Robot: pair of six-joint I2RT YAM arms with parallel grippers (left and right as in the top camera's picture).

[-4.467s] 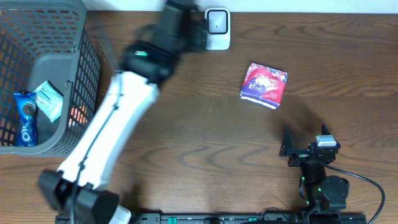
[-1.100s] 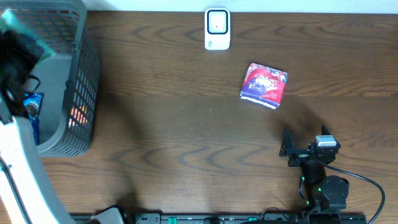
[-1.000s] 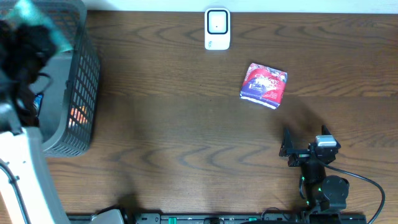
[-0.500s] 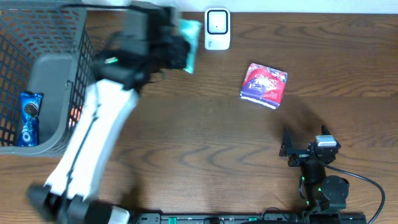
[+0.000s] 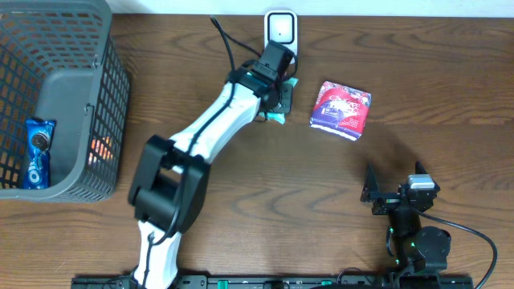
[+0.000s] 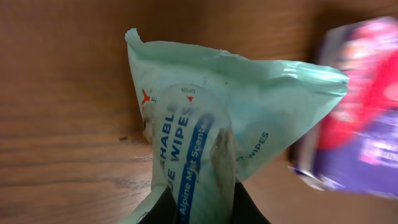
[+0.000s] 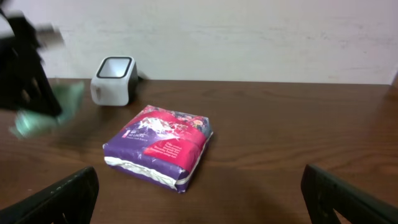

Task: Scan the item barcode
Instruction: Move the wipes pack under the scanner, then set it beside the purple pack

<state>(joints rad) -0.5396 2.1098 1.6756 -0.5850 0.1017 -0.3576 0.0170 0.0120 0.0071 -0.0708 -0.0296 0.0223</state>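
The mint-green pack of wipes will go down from my left gripper onto the table (image 5: 302,106) (image 6: 267,124), close beside the purple and red packet.
My left gripper (image 5: 278,95) is shut on a mint-green pack of wipes (image 6: 211,118), its label facing the wrist camera. It holds the pack just below the white barcode scanner (image 5: 280,36) at the table's far edge. In the overhead view only teal edges of the wipes pack (image 5: 279,117) show under the gripper. The right wrist view has the scanner (image 7: 114,79) at the left with the blurred wipes pack (image 7: 46,115) beside it. My right gripper (image 7: 199,193) stands open and empty near the front right.
A purple and red packet (image 5: 341,109) lies flat to the right of the scanner, close to the held pack. A grey wire basket (image 5: 112,88) at the far left holds a blue cookie pack (image 5: 36,152) and something orange.
My left arm has swung from over the basket to the right, carrying the wipes pack to just below the scanner. The right arm has not moved.
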